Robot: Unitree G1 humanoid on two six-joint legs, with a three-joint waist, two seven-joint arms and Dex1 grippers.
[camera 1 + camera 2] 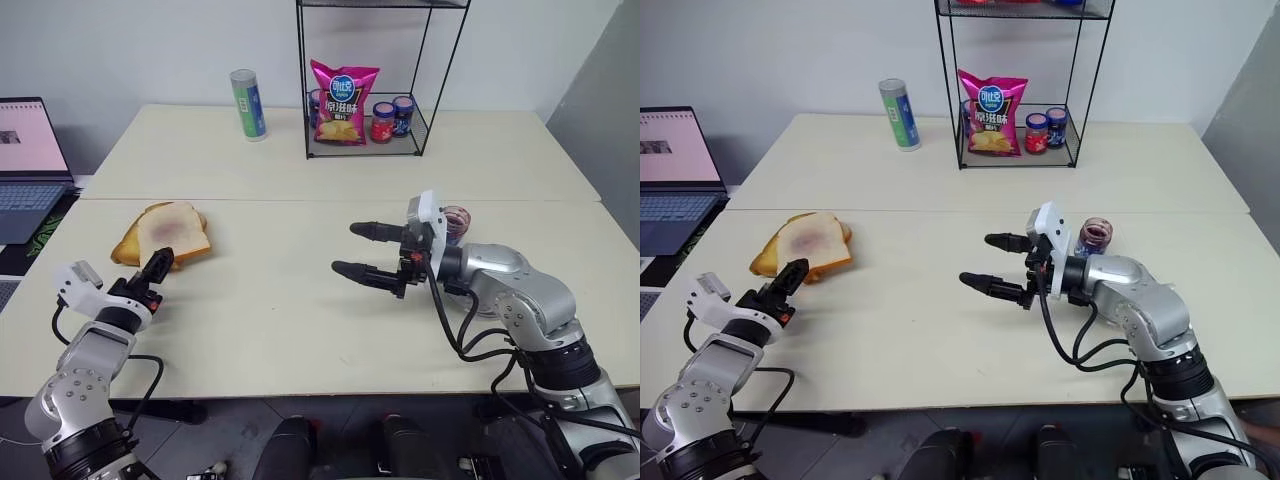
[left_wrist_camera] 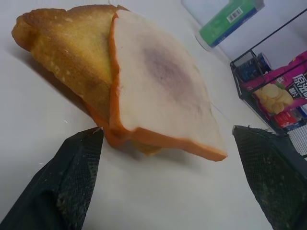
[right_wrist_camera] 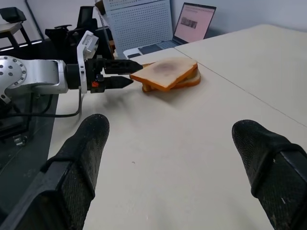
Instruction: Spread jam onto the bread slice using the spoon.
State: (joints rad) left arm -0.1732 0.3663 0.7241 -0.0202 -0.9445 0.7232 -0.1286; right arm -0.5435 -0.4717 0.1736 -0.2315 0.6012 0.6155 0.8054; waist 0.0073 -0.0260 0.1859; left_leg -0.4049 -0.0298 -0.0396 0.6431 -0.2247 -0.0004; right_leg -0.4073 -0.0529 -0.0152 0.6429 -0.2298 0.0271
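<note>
My left gripper needs to pinch the slice's corner (image 2: 121, 130) by the toast, as the bread slice's near edge spans its open fingers, and carry the slice to the middle of the table.
The bread slice (image 1: 172, 229), pale with a purple stain in its centre, lies on top of golden toasted slices (image 2: 72, 52) at the table's left. My left gripper (image 1: 160, 266) is open just in front of the slice's near corner, pointing at it, with its fingers (image 2: 76, 167) apart on either side and nothing between them. My right gripper (image 1: 346, 248) hangs open and empty over the table's middle, pointing left toward the bread. Behind its wrist stands a small glass jar (image 1: 456, 222) holding dark red-purple jam. The spoon is out of view.
A black wire rack (image 1: 370, 150) at the back holds a pink chip bag (image 1: 342, 102) and three lidded jars (image 1: 392, 117). A green and blue can (image 1: 247, 104) stands left of the rack. A laptop (image 1: 25, 165) sits off the table's left edge.
</note>
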